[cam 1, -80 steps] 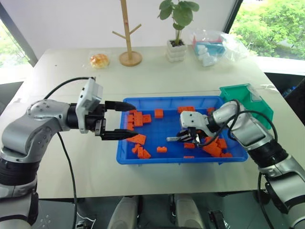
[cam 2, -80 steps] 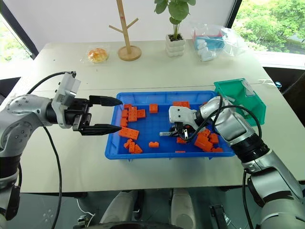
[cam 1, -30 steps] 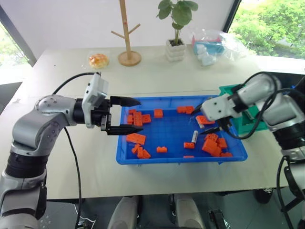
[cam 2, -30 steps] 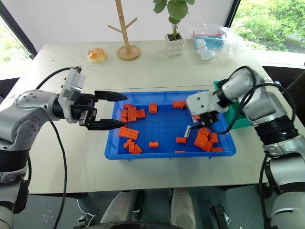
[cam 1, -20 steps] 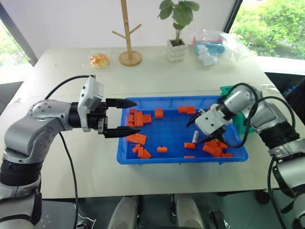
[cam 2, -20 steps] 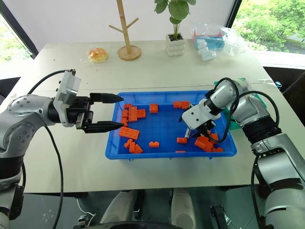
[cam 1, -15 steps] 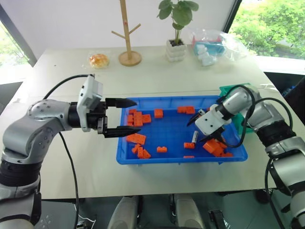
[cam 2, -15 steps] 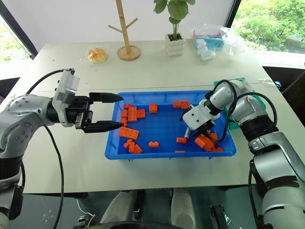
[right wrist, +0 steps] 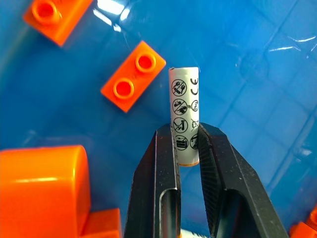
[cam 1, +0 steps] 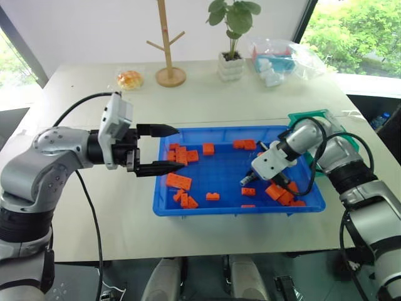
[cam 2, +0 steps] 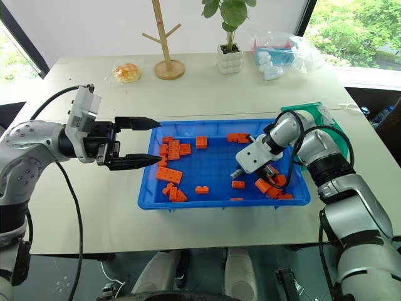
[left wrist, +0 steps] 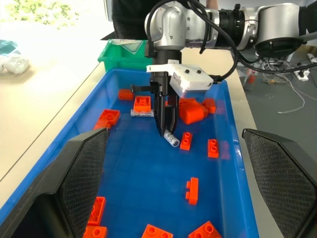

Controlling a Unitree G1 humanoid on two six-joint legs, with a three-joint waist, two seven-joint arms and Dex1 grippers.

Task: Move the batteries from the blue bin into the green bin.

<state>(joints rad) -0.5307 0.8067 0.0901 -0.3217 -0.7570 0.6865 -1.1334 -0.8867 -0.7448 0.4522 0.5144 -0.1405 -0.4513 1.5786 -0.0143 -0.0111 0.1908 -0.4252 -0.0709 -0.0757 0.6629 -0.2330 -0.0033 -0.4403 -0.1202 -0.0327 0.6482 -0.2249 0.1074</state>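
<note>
Next, my right gripper will let go of the silver-white battery from above the green bin (cam 1: 326, 150), dropping it in.
The blue bin (cam 1: 188, 211) lies on the table in front of me, strewn with orange bricks. My right gripper (right wrist: 185, 135) points steeply down into the bin's right half and is shut on one silver-white battery (right wrist: 184, 106). The battery's lower end touches the bin floor (left wrist: 171, 139). A second silver cylinder (left wrist: 141, 113) lies further back in the bin by an orange brick. The green bin (cam 1: 313, 118) stands against the blue bin's far right corner, behind my right arm. My left gripper (cam 1: 180, 147) hovers open over the bin's left rim, holding nothing.
Several orange bricks (cam 1: 180, 182) lie scattered in the blue bin, with a heap (cam 1: 279, 191) right beside my right gripper. At the table's far side stand a wooden tree stand (cam 1: 170, 75), a potted plant (cam 1: 230, 66), a bun (cam 1: 130, 79) and a plastic bag (cam 1: 282, 59).
My right gripper dropped from above the bin's right side onto the battery and went from open to shut on it. The left gripper stayed open at the left rim.
</note>
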